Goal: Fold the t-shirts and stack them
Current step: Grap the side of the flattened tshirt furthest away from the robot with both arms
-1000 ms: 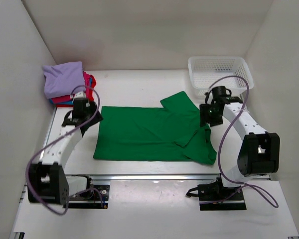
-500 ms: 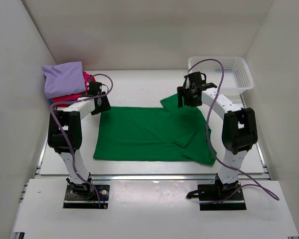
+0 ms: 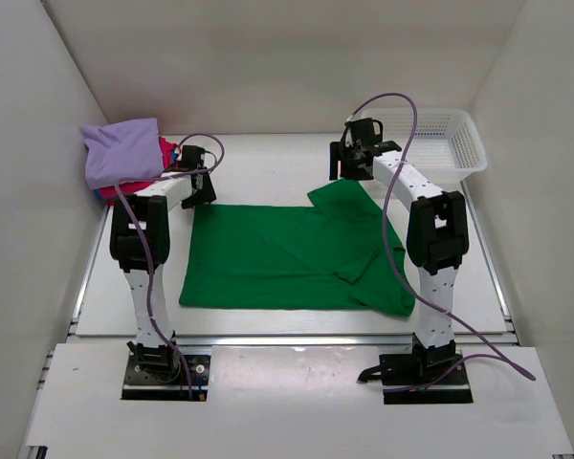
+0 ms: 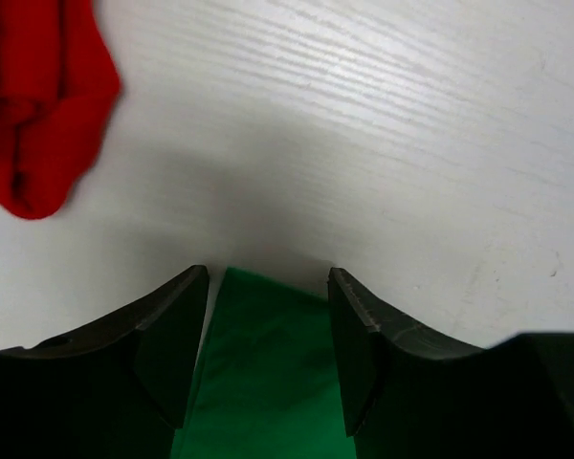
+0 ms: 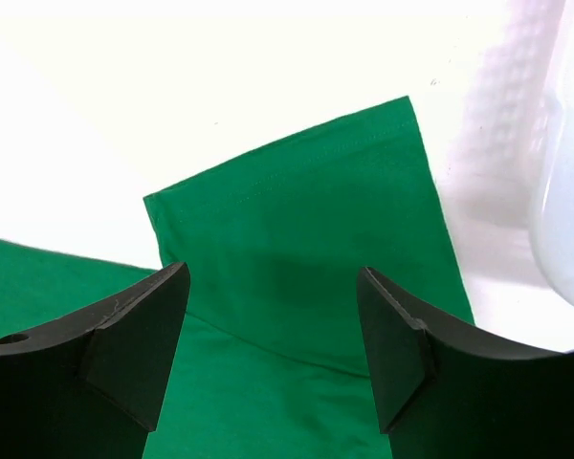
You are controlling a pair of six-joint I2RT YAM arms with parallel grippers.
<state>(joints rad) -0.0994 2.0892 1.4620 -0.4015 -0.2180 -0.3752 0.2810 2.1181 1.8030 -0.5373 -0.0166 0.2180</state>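
The green t-shirt's far sleeve has two corners at its end. I need to close my right gripper between them, on the middle of the far sleeve's hem [image 3: 333,185] [image 5: 279,145].
A bright green t-shirt [image 3: 287,253] lies flat on the white table, one sleeve [image 3: 342,194] pointing to the far side. My left gripper [image 3: 202,192] is open above the shirt's far left corner [image 4: 268,363], which shows between the jaws. My right gripper [image 3: 347,172] is open above the far sleeve [image 5: 306,249]. A stack of folded t-shirts sits at the far left, lavender [image 3: 121,151] on top of pink-red [image 3: 168,153] and blue ones; the red cloth [image 4: 38,105] also shows in the left wrist view.
A white mesh basket [image 3: 430,134] stands at the far right; its rim [image 5: 564,191] shows in the right wrist view. White walls close in the table on three sides.
Both arms have stretched away from me: the left gripper moved to the shirt's far left corner, the right gripper from the shirt's right side to the far sleeve. The shirt has not moved.
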